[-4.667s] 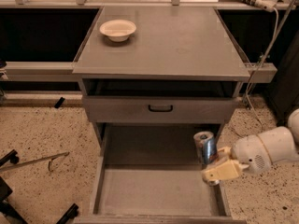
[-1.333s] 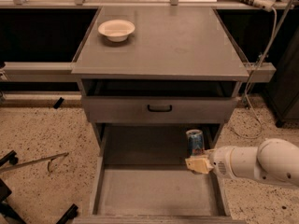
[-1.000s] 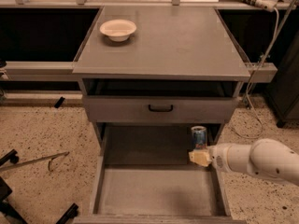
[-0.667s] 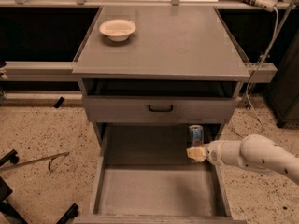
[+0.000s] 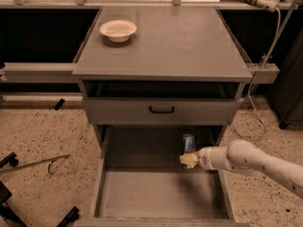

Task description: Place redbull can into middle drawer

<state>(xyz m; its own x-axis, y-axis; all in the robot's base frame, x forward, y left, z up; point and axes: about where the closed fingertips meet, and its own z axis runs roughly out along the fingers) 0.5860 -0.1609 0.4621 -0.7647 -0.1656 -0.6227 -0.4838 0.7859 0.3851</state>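
Note:
Next, I set the redbull can down with my gripper near the middle of the open drawer's grey bottom [image 5: 176, 177].
The redbull can [image 5: 188, 143] stands upright, slim and silver-blue, over the back right part of the open middle drawer [image 5: 156, 193]. My gripper [image 5: 189, 160] reaches in from the right on a white arm and is shut on the can's lower part, hiding its base. I cannot tell whether the can touches the drawer floor. The drawer's grey floor in front of the can is bare.
A shut grey drawer front with a black handle [image 5: 162, 109] sits above the open drawer. A cream bowl [image 5: 118, 30] stands on the cabinet top [image 5: 189, 46] at the back left. Cables hang at the right [image 5: 265, 56]. Black stands and a rod lie on the speckled floor at the left [image 5: 33, 164].
My gripper has carried the can from the drawer's right front inward, to the left and towards the back, and much lower. Bowl and drawers have not moved.

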